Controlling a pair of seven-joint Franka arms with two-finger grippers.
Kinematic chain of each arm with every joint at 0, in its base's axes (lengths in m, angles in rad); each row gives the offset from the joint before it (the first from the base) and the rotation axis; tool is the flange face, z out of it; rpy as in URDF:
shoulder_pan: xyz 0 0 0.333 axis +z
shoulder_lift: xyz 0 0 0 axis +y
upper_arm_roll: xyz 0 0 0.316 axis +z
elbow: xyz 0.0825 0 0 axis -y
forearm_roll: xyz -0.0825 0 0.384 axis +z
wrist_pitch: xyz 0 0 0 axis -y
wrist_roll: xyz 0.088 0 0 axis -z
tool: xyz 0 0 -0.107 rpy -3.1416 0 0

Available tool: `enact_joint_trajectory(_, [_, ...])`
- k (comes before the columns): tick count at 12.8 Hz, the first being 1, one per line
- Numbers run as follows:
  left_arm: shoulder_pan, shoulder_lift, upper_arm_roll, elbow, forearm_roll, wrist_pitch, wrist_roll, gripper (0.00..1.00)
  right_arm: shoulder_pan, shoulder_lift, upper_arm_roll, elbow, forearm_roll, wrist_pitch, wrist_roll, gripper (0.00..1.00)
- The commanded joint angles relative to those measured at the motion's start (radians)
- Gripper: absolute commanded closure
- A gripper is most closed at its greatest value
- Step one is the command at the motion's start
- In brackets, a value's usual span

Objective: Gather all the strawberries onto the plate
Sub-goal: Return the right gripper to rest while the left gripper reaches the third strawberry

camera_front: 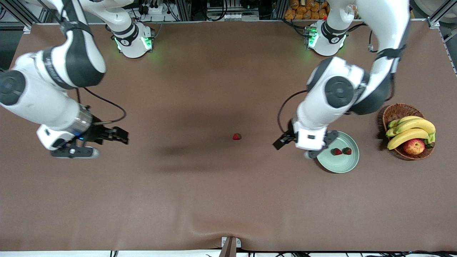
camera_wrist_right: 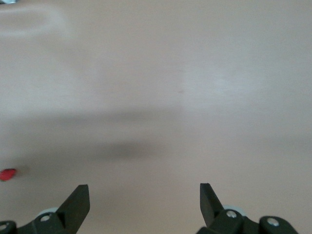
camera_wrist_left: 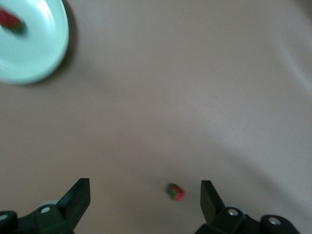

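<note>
The robot's left gripper will next close on the sides of the loose strawberry (camera_front: pixel 236 136) (camera_wrist_left: pixel 175 192) near the middle of the table, because the plate still lacks it.
The pale mint-green plate (camera_front: pixel 339 162) lies toward the left arm's end of the table and holds two strawberries (camera_front: pixel 336 151) (camera_front: pixel 347 151). A third strawberry (camera_front: pixel 236 136) lies on the bare table near the middle. My left gripper (camera_front: pixel 281 142) is open and empty, beside the plate's rim, between the plate and the loose strawberry. In the left wrist view the loose strawberry (camera_wrist_left: pixel 176 192) shows between my open left gripper's (camera_wrist_left: pixel 145 195) fingers, with the plate (camera_wrist_left: pixel 34 48) off to one side. My right gripper (camera_front: pixel 122 137) is open and empty toward the right arm's end of the table, and shows open in its wrist view (camera_wrist_right: pixel 145 197).
A brown wicker basket (camera_front: pixel 390 113) with bananas (camera_front: pixel 410 130) and a red-yellow apple (camera_front: pixel 414 146) stands beside the plate, at the left arm's end of the table. The right wrist view shows the loose strawberry (camera_wrist_right: pixel 7 174) at its edge.
</note>
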Motion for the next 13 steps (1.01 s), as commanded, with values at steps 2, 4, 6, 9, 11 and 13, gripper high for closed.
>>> enact_joint_trajectory(2, [-0.065,0.114,0.009,0.042,0.136,0.045,-0.39,0.0,-0.033,-0.166,-0.085,-0.101,-0.012,-0.109,-0.121,0.0])
enact_joint_trajectory(4, [-0.09,0.164,0.009,0.044,0.182,0.094,-0.607,0.0,-0.071,-0.209,-0.082,-0.098,-0.054,-0.174,-0.121,0.0])
enact_joint_trajectory(6, [-0.124,0.21,0.011,0.05,0.183,0.159,-0.746,0.0,-0.092,-0.227,-0.082,-0.066,-0.087,-0.248,-0.136,0.0])
enact_joint_trajectory(9, [-0.151,0.253,0.008,0.064,0.168,0.225,-0.924,0.0,-0.137,-0.252,-0.082,-0.029,-0.087,-0.332,-0.174,0.0])
enact_joint_trajectory(11, [-0.186,0.266,0.008,0.062,0.167,0.243,-1.043,0.0,-0.137,-0.275,-0.086,-0.027,-0.087,-0.352,-0.176,0.0])
enact_joint_trajectory(13, [-0.223,0.296,0.009,0.064,0.171,0.26,-1.121,0.0,-0.137,-0.289,-0.085,-0.025,-0.088,-0.36,-0.173,0.0])
